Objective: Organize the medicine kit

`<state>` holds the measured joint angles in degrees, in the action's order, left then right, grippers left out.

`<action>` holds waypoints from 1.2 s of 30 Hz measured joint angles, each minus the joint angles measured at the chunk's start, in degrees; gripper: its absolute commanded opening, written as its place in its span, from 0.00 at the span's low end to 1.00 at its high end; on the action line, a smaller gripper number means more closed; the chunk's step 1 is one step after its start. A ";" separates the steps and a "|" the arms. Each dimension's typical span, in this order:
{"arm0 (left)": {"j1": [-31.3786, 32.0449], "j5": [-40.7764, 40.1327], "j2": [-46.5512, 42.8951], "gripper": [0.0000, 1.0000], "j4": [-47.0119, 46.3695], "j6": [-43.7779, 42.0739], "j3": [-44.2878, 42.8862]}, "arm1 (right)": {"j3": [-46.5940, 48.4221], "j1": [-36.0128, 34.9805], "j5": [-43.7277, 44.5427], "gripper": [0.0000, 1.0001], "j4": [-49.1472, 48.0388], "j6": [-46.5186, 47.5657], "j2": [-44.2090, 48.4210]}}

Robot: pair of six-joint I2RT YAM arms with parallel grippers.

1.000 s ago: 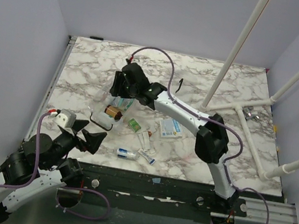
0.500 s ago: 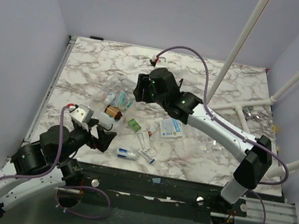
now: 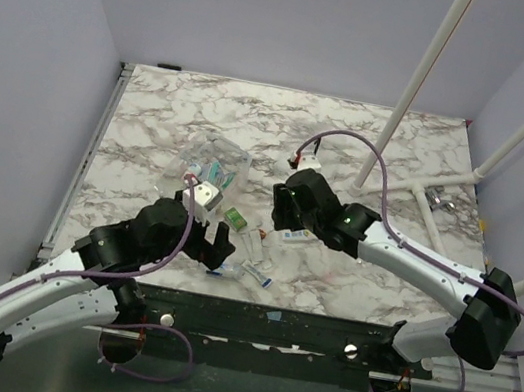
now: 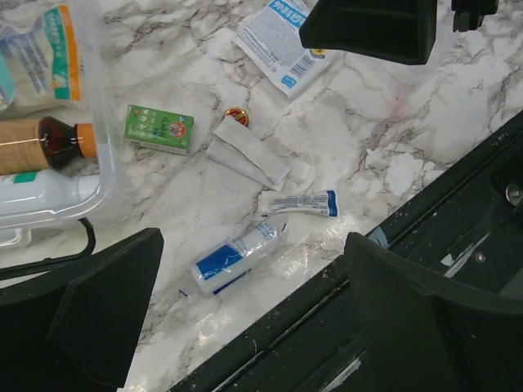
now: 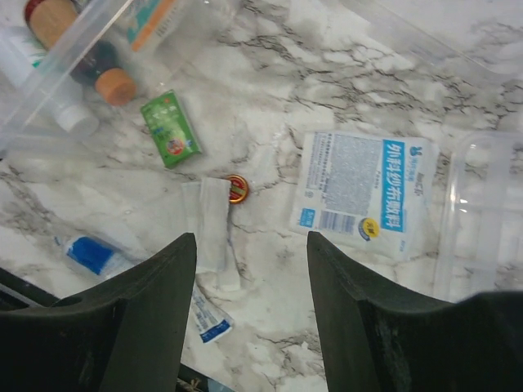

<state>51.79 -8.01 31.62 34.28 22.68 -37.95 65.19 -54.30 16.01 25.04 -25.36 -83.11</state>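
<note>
The blue stripe (image 3: 305,235) (image 5: 392,189) of the blue-and-white gauze packet is the next spot for my right gripper to go to and close on.
The medicine kit (image 3: 215,161) is a clear box lying open left of the table's middle, with a brown bottle (image 4: 41,143) and packets inside; its wall also shows in the wrist views (image 4: 105,122) (image 5: 61,69). My left gripper (image 3: 209,246) (image 4: 255,269) hovers open and empty over a blue-and-white roll (image 4: 237,255) near the front edge. My right gripper (image 3: 284,217) (image 5: 252,245) hangs open and empty above bare marble, between white packets (image 5: 211,233) and a blue-and-white gauze packet (image 5: 364,188).
A green box (image 4: 159,129), a small red tin (image 5: 238,188) and a sachet (image 4: 298,202) lie loose near the front. A clear plastic piece (image 5: 482,220) lies right of the gauze packet. White pipes (image 3: 413,91) stand at the back right. The black table edge (image 4: 343,302) is close.
The right arm pulled away from the kit, moving right and nearer, over the loose items. The left arm reached forward from the near-left corner to above the roll.
</note>
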 measured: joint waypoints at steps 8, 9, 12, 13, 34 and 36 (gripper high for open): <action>-0.02 4.79 11.21 0.96 -6.10 1.60 -0.55 | -2.95 1.18 8.24 0.52 2.27 -1.90 -0.09; 0.00 5.22 12.79 0.96 -6.64 1.70 -0.96 | -2.97 1.70 8.57 0.52 2.23 -2.25 -0.59; -0.02 5.97 16.74 0.96 -8.26 2.10 -2.71 | -3.50 4.46 8.72 0.52 1.88 -3.26 -2.12; 0.00 6.16 18.08 0.96 -8.85 2.21 -3.39 | -3.85 5.46 8.68 0.52 1.62 -3.50 -2.58; -3.48 6.78 31.28 0.97 -14.12 2.32 -8.46 | -7.91 15.23 0.17 0.52 -7.19 -7.80 -12.85; -4.42 7.39 31.45 0.97 -14.67 2.32 -8.46 | -8.17 15.43 -0.09 0.52 -7.72 -8.00 -13.60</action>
<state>47.37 -0.62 63.07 19.62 24.99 -46.41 57.01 -38.87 15.92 17.32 -33.36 -96.71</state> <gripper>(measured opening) 0.970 0.525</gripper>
